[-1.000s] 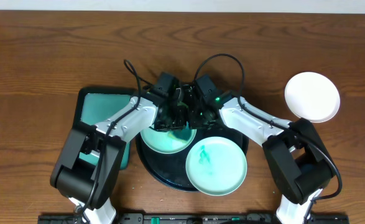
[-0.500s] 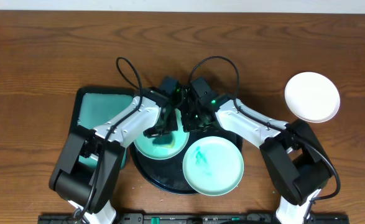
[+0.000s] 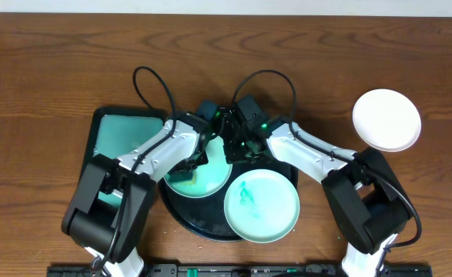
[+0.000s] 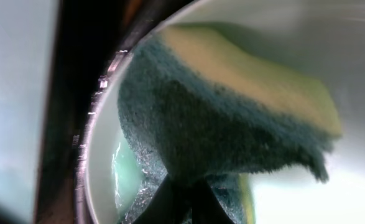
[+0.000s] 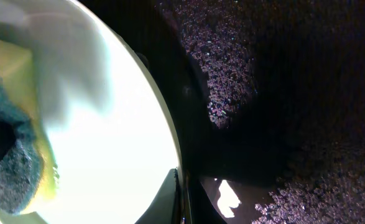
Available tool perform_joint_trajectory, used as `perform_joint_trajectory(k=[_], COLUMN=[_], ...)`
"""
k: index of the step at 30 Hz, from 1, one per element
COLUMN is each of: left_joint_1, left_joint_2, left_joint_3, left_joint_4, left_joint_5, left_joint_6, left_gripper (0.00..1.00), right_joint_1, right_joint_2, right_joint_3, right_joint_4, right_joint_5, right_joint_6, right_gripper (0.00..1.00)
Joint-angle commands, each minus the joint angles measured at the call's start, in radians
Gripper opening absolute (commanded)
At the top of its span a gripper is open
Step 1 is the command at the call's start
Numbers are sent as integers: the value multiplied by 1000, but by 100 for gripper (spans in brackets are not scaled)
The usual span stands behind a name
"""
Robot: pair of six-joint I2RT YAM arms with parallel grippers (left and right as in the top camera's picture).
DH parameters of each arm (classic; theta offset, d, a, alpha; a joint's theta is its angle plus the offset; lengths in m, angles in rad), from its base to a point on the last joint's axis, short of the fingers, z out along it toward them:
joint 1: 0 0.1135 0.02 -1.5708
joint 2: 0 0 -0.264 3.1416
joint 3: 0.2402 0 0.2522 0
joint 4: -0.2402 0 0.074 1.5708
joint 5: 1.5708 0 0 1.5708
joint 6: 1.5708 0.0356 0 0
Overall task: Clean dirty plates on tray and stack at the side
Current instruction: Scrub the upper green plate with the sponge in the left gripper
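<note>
The robot's left gripper should set the yellow-and-teal sponge down in the middle of the rectangular teal-green tray (image 3: 137,161), toward the black tray.
A mint-green plate (image 3: 207,183) lies on the left of the round black tray (image 3: 181,214). My left gripper (image 3: 196,163) is shut on a yellow-and-teal sponge (image 4: 232,118) that presses on this plate (image 4: 101,180). My right gripper (image 3: 232,151) is shut on the same plate's right rim (image 5: 173,155), one finger on each side of it. A second mint-green plate (image 3: 262,206) with a teal smear lies at the tray's front right. A white plate (image 3: 386,119) sits on the table at the far right, off the tray.
A rectangular teal-green tray (image 3: 122,132) sits left of the black tray, partly under my left arm. Cables loop above both wrists. The black tray's wet surface (image 5: 281,93) fills the right wrist view beside the plate.
My left gripper has dragged the sponge from the plate's right side toward its front left. The smeared plate has slid slightly left. My right gripper has stayed on the rim.
</note>
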Motion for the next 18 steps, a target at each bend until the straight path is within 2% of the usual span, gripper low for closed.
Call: perform_joint_trajectory(k=[1,6,10,14,18], left_joint_1=[47,45,43,44,44], left_joint_2=[64,63,62,48,8], left_joint_3=[-70,-70,-70,-62,-43], left_joint_4=[-58,6,53,88,99], left_joint_5=[-220,-34,150,269,288], left_joint_6=[-41,151,253,309,325], left_gripper=[7,7,7,7,7], right_joint_1=[-2,-2,-2,-2,-2], right_joint_2=[11,11,11,11,11], right_joint_3=[-5,-5,-5,-5,-5], right_joint_4=[-19,-19,-19,-19,-19], right_joint_5=[94,101,109,109,109], right_joint_6=[11,13,14,14,14], right_gripper=[1,1,1,1,1])
